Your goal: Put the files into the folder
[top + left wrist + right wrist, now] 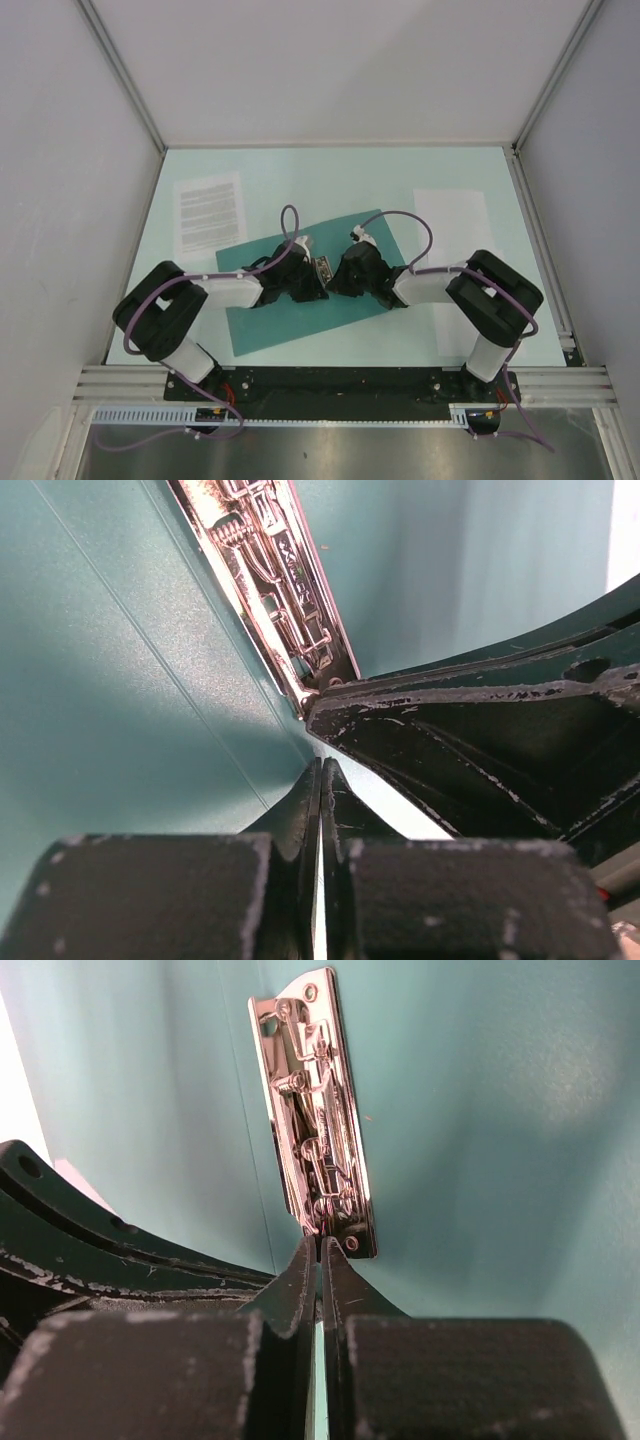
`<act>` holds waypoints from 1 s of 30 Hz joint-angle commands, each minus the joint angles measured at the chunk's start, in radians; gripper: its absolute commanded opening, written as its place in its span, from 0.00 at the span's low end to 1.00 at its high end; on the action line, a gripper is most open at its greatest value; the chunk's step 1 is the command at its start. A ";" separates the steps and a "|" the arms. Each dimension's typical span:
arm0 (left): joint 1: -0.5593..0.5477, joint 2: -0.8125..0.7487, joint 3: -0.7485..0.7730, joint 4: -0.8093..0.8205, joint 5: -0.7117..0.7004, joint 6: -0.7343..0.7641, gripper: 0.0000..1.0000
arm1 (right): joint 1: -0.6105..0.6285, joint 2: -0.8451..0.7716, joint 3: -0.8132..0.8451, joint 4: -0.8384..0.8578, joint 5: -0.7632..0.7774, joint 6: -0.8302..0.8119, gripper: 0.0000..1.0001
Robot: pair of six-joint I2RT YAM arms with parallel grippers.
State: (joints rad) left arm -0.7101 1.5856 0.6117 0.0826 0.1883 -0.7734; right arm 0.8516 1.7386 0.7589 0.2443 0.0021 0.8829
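The clip's lever lies flat and the shut fingers of my right gripper are empty, so I need to open them and pinch the lever's lower end [319,1218] to raise it first.
The teal folder [270,325] lies opened flat in the middle of the table, its inside facing up and its metal clip [323,268] showing. My left gripper [312,275] and right gripper [338,272] meet tip to tip over that clip, both shut with nothing between the fingers. In the left wrist view the shut gripper [322,765] points just below the clip [285,590]. In the right wrist view the shut gripper [320,1245] touches the lower end of the clip [315,1110]. Of the files, the printed sheet [209,212] lies at the back left and the nearly blank sheet [452,220] at the back right, both outside the folder.
White walls with metal corner posts [125,75] close in the pale mint tabletop [330,175] on three sides. The arm bases sit on a rail [330,382] along the near edge. Each wrist view shows the other gripper's black body [480,750] close by.
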 commanded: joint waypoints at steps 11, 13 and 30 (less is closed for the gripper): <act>-0.006 0.142 -0.162 -0.172 -0.132 0.002 0.00 | -0.071 -0.079 -0.076 0.009 -0.095 -0.159 0.00; -0.005 0.148 -0.162 -0.173 -0.133 0.002 0.00 | -0.091 -0.105 -0.076 0.026 -0.120 -0.151 0.00; -0.060 0.140 -0.136 -0.173 -0.096 -0.030 0.00 | -0.148 -0.087 -0.082 0.159 -0.300 -0.068 0.27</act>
State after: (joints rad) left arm -0.7254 1.6184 0.5571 0.2638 0.2016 -0.8566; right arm 0.7033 1.6436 0.6777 0.3290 -0.2573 0.7914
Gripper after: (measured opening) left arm 0.006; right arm 0.245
